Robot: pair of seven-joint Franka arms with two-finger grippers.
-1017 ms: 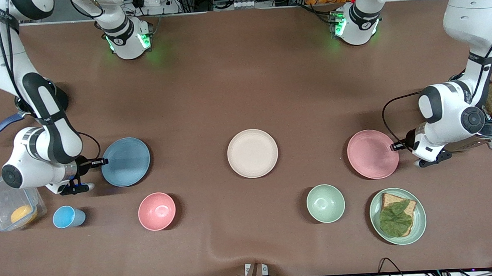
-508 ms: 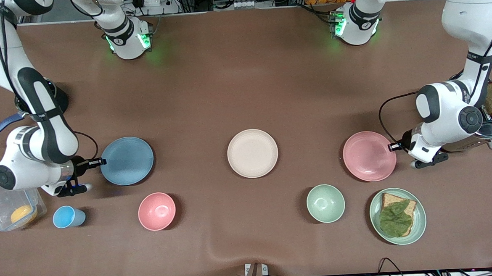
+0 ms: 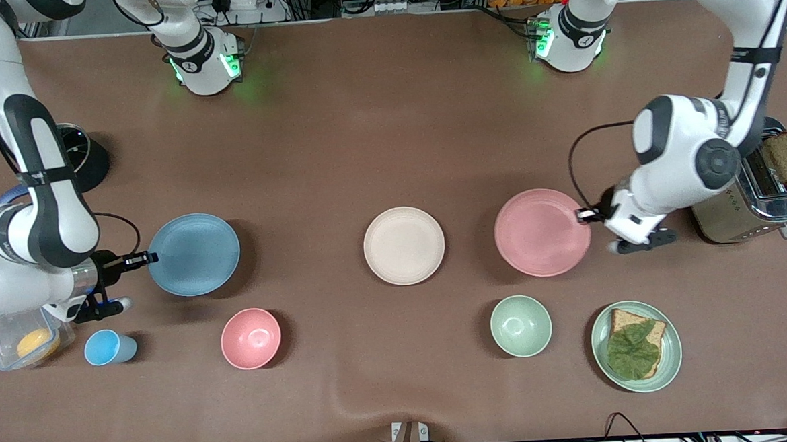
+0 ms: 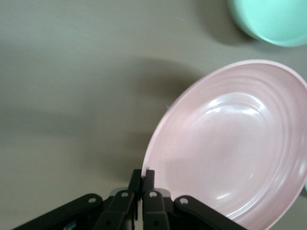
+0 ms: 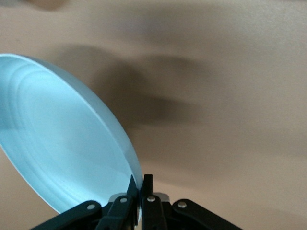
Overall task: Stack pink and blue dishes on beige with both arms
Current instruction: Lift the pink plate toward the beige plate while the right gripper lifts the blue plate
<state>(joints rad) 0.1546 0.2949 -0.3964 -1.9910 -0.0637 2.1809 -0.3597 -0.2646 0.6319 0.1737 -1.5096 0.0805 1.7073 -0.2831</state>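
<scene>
The robot's left gripper will release the pink plate so it lies flat on the beige plate (image 3: pixel 404 245) in the middle of the table. The pink plate is still lifted above the table.
The beige plate (image 3: pixel 403 245) lies flat in the middle of the table. My left gripper (image 3: pixel 583 216) is shut on the rim of the pink plate (image 3: pixel 541 232), holding it lifted above the table between the beige plate and the toaster. In the left wrist view the pink plate (image 4: pixel 235 148) tilts up from my gripper (image 4: pixel 143 173). My right gripper (image 3: pixel 145 259) is shut on the rim of the blue plate (image 3: pixel 194 254), raised over the table at the right arm's end. The right wrist view shows the blue plate (image 5: pixel 62 143) pinched at its edge by my gripper (image 5: pixel 139 180).
A pink bowl (image 3: pixel 251 338), a blue cup (image 3: pixel 107 348) and a clear box (image 3: pixel 16 338) sit nearer the camera at the right arm's end. A green bowl (image 3: pixel 521 325), a green plate with bread (image 3: pixel 636 346) and a toaster (image 3: pixel 756 192) stand at the left arm's end.
Both plates have been lifted off the table. The left arm carried the pink plate toward the beige plate. The right arm raised the blue plate and shifted slightly away from the centre.
</scene>
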